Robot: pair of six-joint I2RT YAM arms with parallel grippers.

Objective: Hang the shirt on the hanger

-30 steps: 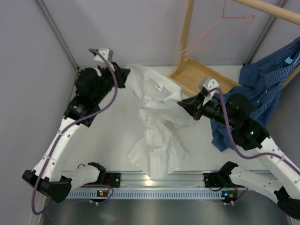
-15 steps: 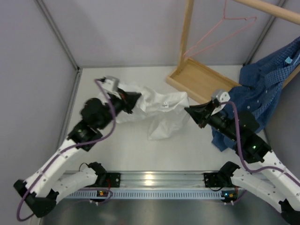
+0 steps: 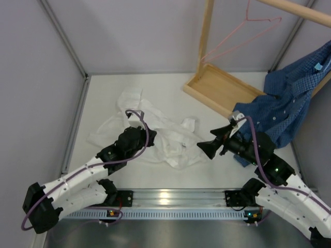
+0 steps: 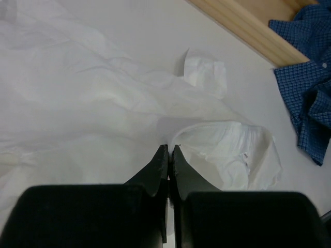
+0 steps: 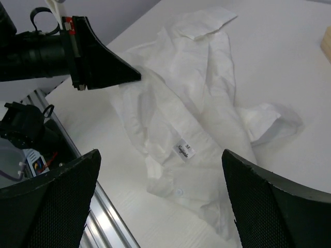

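Observation:
The fold in my left gripper is far from the collar label, so my right gripper should hold the collar while my left gripper grips nearer the label (image 5: pixel 183 149).
The white shirt (image 3: pixel 165 137) lies crumpled on the table, its collar label facing up (image 5: pixel 185 149). My left gripper (image 3: pixel 150 140) is low over the shirt's left part, its jaws shut, and a fold of the shirt (image 4: pixel 103 113) runs up into the tips (image 4: pixel 169 148). My right gripper (image 3: pixel 207 149) hovers just right of the shirt with its fingers (image 5: pixel 51 201) spread wide; the shirt (image 5: pixel 181 119) lies under them, untouched. The pink wire hanger (image 3: pixel 243 36) hangs from the wooden rack at the back right.
A light wooden rack with a tray base (image 3: pixel 220 88) stands at the back right. A blue checked shirt (image 3: pixel 287 103) hangs over its right side and down to the table (image 4: pixel 305 103). Grey walls close in the left and back; a metal rail (image 3: pixel 165 199) runs along the near edge.
The shirt was held up between both grippers. My right gripper opened and let go, then drew back. My left gripper came down and nearer, and the shirt now lies spread on the table.

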